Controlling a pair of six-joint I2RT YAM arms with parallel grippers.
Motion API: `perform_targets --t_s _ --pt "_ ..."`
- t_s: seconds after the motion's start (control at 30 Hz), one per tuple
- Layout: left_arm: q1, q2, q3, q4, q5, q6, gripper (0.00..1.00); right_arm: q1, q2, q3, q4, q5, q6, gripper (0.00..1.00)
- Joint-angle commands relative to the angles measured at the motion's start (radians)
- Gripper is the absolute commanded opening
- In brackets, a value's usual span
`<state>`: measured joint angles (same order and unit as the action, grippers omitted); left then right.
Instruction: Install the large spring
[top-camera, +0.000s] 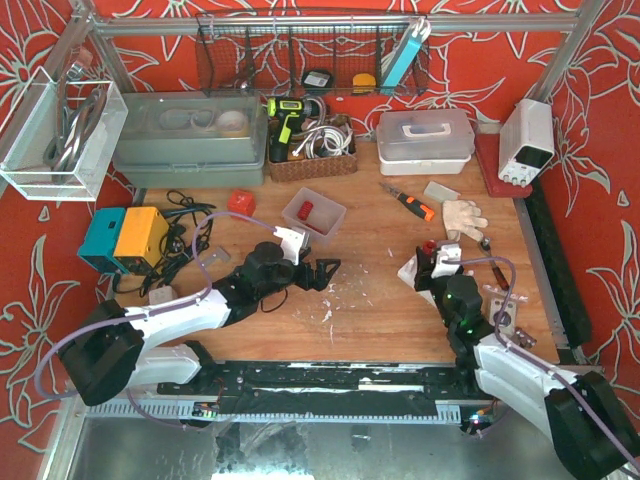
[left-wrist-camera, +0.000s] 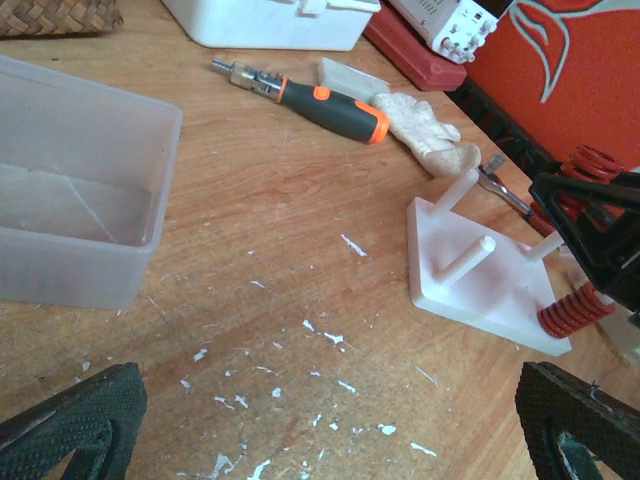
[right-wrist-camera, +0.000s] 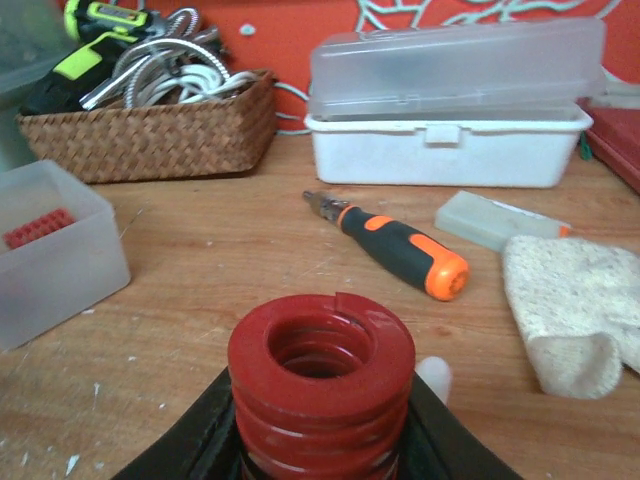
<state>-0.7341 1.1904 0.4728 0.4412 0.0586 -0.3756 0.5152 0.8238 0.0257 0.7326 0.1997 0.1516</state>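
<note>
The robot's right gripper should release the large red spring on the white peg base's corner (top-camera: 406, 270) nearest to the left gripper.
The large red spring (right-wrist-camera: 320, 385) stands upright between the black fingers of my right gripper (right-wrist-camera: 320, 445), which is shut on it. In the left wrist view the spring (left-wrist-camera: 590, 165) is held above the far side of the white peg base (left-wrist-camera: 480, 300). A white peg tip (right-wrist-camera: 433, 378) shows just right of the spring. A smaller red spring (left-wrist-camera: 575, 308) sits on a peg at the base's near right corner. My left gripper (left-wrist-camera: 330, 430) is open and empty over bare wood, left of the base. In the top view the left gripper (top-camera: 318, 272) points right and the right gripper (top-camera: 432, 258) points to the back.
A clear bin (top-camera: 314, 215) with small red parts is behind the left gripper. An orange-handled screwdriver (top-camera: 410, 203), a glove (top-camera: 462, 216) and a white lidded box (top-camera: 425, 135) lie behind the base. A wicker basket (top-camera: 312, 150) and a power supply (top-camera: 527, 140) stand at the back.
</note>
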Motion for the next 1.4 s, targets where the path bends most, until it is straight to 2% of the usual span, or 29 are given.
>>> perform_targets --t_s 0.0,0.13,0.43,0.77,1.37 --pt "-0.003 -0.023 0.0 0.033 0.0 0.004 1.0 -0.071 -0.008 -0.004 0.052 -0.105 0.139 0.0" --pt "-0.004 -0.028 0.004 0.021 0.0 0.007 1.0 -0.102 0.025 0.013 0.04 -0.19 0.203 0.0" --pt "-0.007 -0.048 -0.004 0.024 -0.003 0.003 1.0 -0.101 0.11 0.023 0.083 -0.222 0.265 0.0" --pt "-0.011 -0.053 -0.003 0.021 -0.001 0.003 1.0 -0.101 0.022 0.029 -0.004 -0.223 0.19 0.0" --pt "-0.013 -0.052 -0.002 0.022 0.003 0.001 1.0 -0.031 0.138 0.038 0.069 -0.129 0.119 0.0"
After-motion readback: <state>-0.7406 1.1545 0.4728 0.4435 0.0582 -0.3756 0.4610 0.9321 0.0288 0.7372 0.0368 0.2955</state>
